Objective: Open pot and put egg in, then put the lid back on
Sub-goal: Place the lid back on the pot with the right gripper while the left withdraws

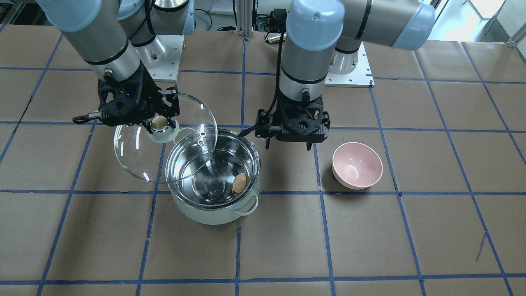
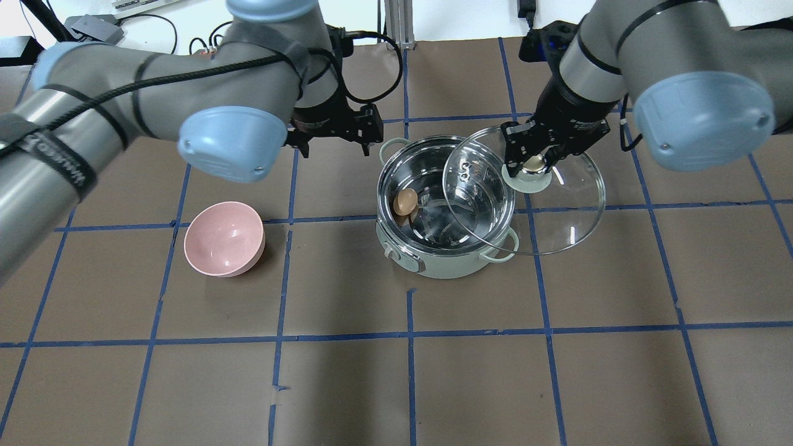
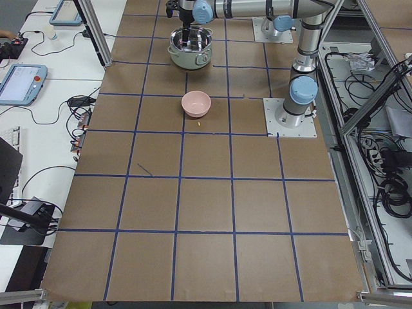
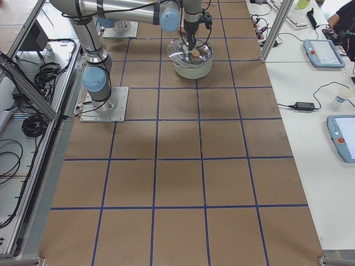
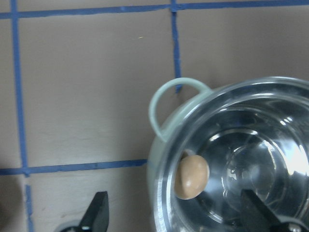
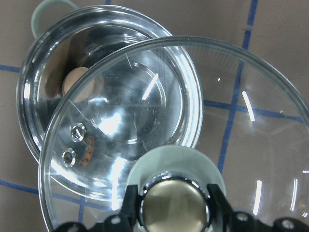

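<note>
The glass lid is to go back over the brown egg. It is now held tilted above the table. Next, my right gripper releases it flat on the mint-green pot's round rim (image 1: 212,168) (image 6: 110,104), covering the egg.
The mint-green pot (image 1: 213,211) stands open on the table, also in the overhead view (image 2: 443,265). The brown egg (image 1: 240,182) lies inside it against the wall; it also shows in the overhead view (image 2: 406,201) and the left wrist view (image 5: 191,176). My right gripper (image 1: 160,122) is shut on the knob of the glass lid (image 1: 135,154). It holds the lid tilted above the table, and the lid's edge overlaps part of the pot's opening (image 2: 557,214). My left gripper (image 2: 334,141) is open and empty, hovering beside the pot's far rim.
A pink bowl (image 1: 357,165) (image 2: 224,238) stands empty on the table on my left side, away from the pot. The table is brown paper with blue tape lines. Both arm bases are at the back edge.
</note>
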`<act>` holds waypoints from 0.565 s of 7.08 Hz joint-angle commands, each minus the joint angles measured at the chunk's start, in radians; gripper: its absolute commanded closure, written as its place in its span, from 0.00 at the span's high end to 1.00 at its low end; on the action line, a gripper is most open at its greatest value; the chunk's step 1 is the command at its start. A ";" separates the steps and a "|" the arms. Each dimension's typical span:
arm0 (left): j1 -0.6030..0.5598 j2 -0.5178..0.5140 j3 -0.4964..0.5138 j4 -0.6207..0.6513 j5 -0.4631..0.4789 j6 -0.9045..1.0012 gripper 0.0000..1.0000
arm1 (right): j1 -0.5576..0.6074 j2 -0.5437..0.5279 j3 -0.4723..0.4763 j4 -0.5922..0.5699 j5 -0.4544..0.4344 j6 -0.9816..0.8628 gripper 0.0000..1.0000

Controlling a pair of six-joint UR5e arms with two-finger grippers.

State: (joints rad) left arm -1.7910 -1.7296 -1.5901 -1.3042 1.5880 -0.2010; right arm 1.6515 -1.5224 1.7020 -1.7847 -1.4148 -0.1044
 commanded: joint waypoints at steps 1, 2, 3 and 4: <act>0.100 0.132 0.002 -0.191 0.004 0.118 1.00 | 0.127 0.087 -0.002 -0.153 0.000 0.107 0.10; 0.148 0.187 0.006 -0.257 0.009 0.167 1.00 | 0.163 0.131 -0.002 -0.251 0.000 0.144 0.10; 0.183 0.232 0.018 -0.294 0.012 0.189 1.00 | 0.171 0.143 0.001 -0.265 0.000 0.135 0.10; 0.209 0.245 0.041 -0.337 0.010 0.195 1.00 | 0.169 0.157 -0.002 -0.266 0.000 0.129 0.10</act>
State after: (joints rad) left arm -1.6196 -1.5174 -1.5712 -1.5863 1.5979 -0.0255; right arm 1.8135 -1.3865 1.7008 -2.0316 -1.4143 0.0261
